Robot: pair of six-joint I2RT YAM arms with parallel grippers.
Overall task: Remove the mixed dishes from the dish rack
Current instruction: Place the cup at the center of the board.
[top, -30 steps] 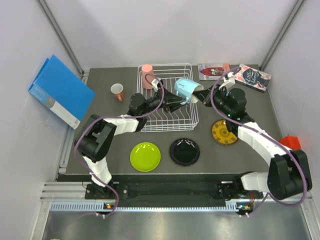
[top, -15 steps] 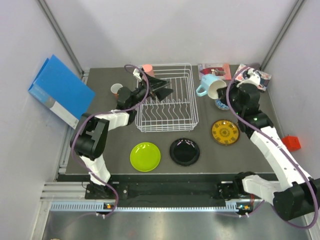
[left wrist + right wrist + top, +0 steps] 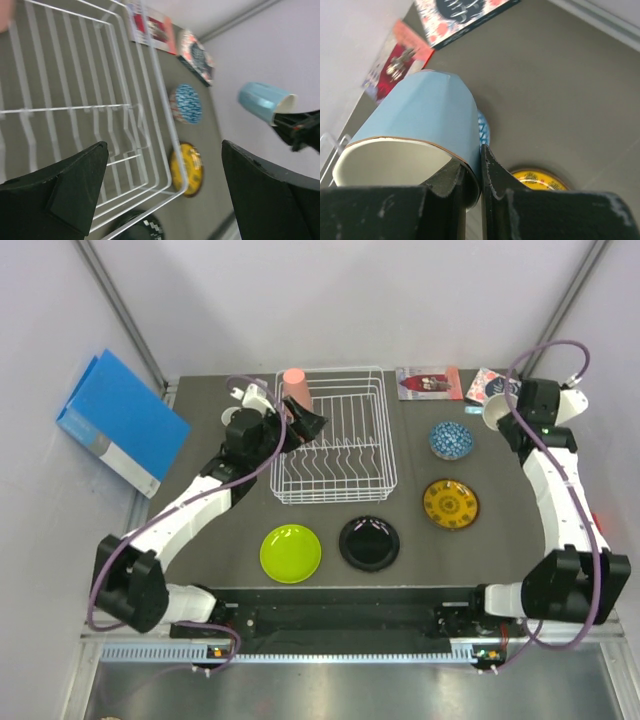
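The robot's right gripper needs to release the light blue mug on the bare table [image 3: 493,450] [image 3: 531,106] beside the blue patterned bowl. The mug is now raised at the back.
The white wire dish rack [image 3: 335,440] stands at the back middle, with a pink cup [image 3: 295,390] at its back left corner. My left gripper [image 3: 308,425] hovers over the rack's left side, open and holding nothing; its black fingers [image 3: 75,190] frame the rack wires [image 3: 125,107]. My right gripper [image 3: 498,413] is raised at the back right, shut on the rim wall of the light blue mug [image 3: 415,130], which also shows in the left wrist view [image 3: 265,100]. On the table lie the blue patterned bowl [image 3: 451,439], yellow plate [image 3: 450,504], black plate [image 3: 369,543] and lime-green plate [image 3: 291,552].
Two books [image 3: 428,382] [image 3: 482,386] lie along the back edge behind the right gripper. A blue binder [image 3: 120,422] leans at the left wall. The tent walls close in on both sides.
The left gripper let go of the mug, opened wide and drew back to the rack's left side. The right arm carried the mug from over the rack to the back right.
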